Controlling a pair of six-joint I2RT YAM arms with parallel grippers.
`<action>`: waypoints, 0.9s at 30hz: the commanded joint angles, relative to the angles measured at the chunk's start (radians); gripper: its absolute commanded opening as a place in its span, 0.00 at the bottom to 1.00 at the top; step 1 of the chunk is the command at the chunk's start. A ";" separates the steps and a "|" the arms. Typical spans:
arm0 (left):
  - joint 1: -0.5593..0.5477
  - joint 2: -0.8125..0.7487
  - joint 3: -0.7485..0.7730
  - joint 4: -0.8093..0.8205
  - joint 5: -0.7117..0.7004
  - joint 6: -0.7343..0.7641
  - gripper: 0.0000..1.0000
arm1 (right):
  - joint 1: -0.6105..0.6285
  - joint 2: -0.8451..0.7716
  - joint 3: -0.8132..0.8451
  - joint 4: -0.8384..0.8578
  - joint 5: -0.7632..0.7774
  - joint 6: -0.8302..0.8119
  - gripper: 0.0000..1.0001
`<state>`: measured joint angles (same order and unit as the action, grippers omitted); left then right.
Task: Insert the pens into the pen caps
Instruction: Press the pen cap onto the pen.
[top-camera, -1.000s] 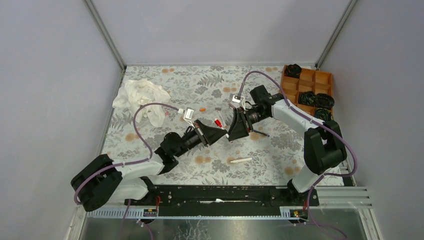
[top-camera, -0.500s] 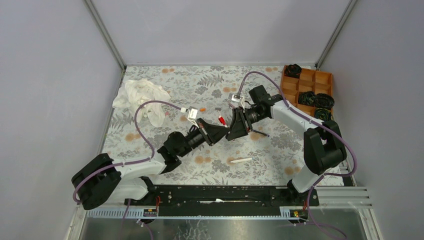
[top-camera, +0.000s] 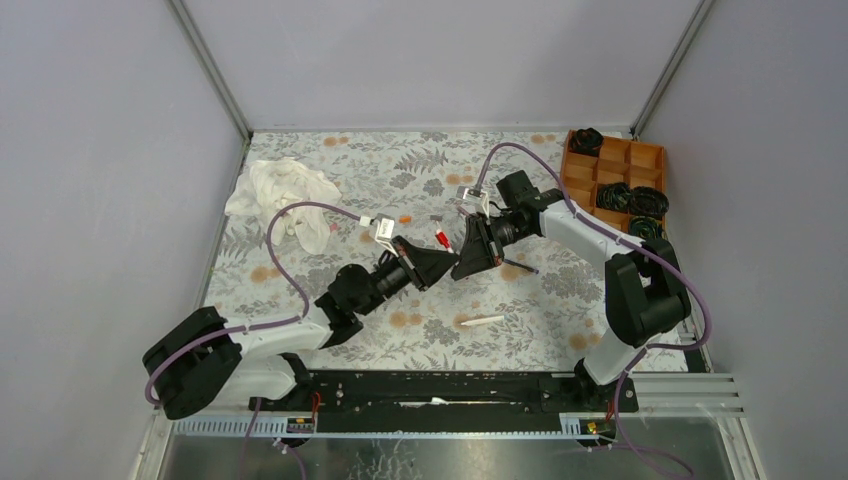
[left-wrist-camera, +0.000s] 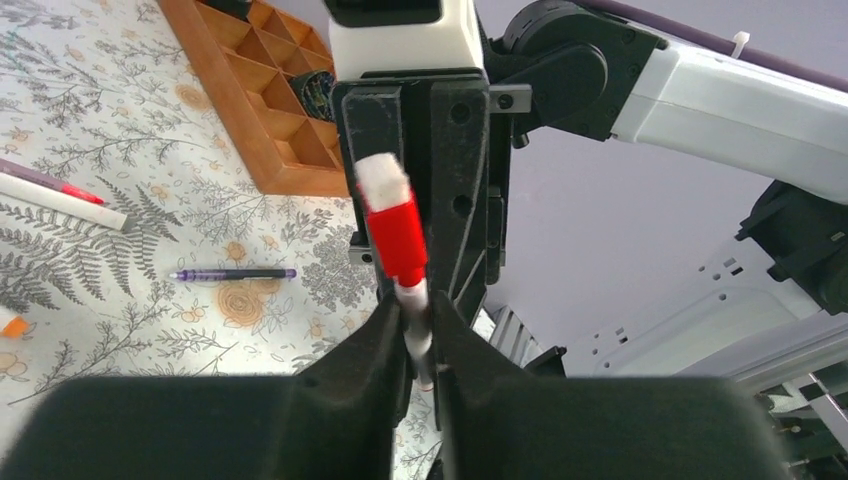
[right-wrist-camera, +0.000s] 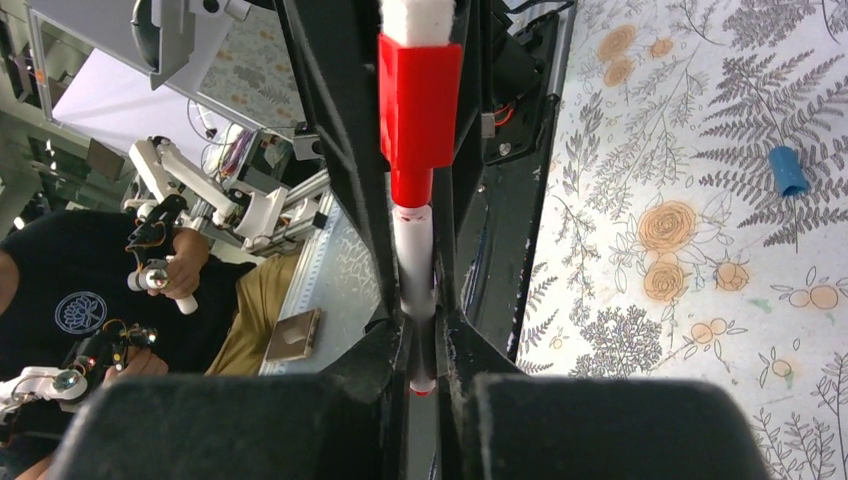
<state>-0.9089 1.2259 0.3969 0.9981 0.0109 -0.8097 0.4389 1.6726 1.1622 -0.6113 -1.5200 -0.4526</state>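
Observation:
Both of the robot's grippers pinch the pen's white body below the red pen cap, so next the left gripper opens and closes around the pen cap (top-camera: 442, 239) while the right gripper keeps hold of the pen's body.
A white-barrelled pen (left-wrist-camera: 413, 298) wearing a red pen cap (left-wrist-camera: 395, 235) stands between the two arms at the table's middle (top-camera: 440, 238). My left gripper (left-wrist-camera: 420, 320) is shut on its white barrel below the cap. My right gripper (right-wrist-camera: 418, 330) is shut on the same barrel (right-wrist-camera: 413, 250), with the red cap (right-wrist-camera: 420, 100) sticking out beyond the jaws. Both gripper tips meet there, left gripper (top-camera: 444, 256) against right gripper (top-camera: 458, 258). On the cloth lie a white pen (top-camera: 482, 321), a dark purple pen (left-wrist-camera: 235, 273), an orange cap (top-camera: 404, 218) and a blue cap (right-wrist-camera: 787, 170).
A wooden divided tray (top-camera: 640, 152) with black coiled items stands at the back right. A crumpled white cloth (top-camera: 285, 195) lies at the back left. Another white pen and a thin pink-red one (left-wrist-camera: 60, 200) lie on the flowered tablecloth (top-camera: 330, 160).
The right gripper's jaws have closed onto the pen's barrel. The left gripper, with the pen in it, has shifted slightly up and to the right.

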 joint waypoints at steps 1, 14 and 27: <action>-0.019 -0.035 -0.003 0.044 0.033 0.047 0.35 | 0.009 -0.010 0.019 -0.021 0.033 -0.015 0.00; 0.001 -0.271 -0.021 -0.295 -0.097 -0.038 0.87 | 0.009 -0.080 -0.007 0.030 0.104 -0.001 0.00; 0.033 -0.165 0.111 -0.368 -0.141 -0.143 0.73 | 0.009 -0.126 -0.062 0.142 0.138 0.091 0.00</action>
<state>-0.8867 1.0527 0.4934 0.6178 -0.0761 -0.9234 0.4408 1.5810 1.1088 -0.4980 -1.3937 -0.3813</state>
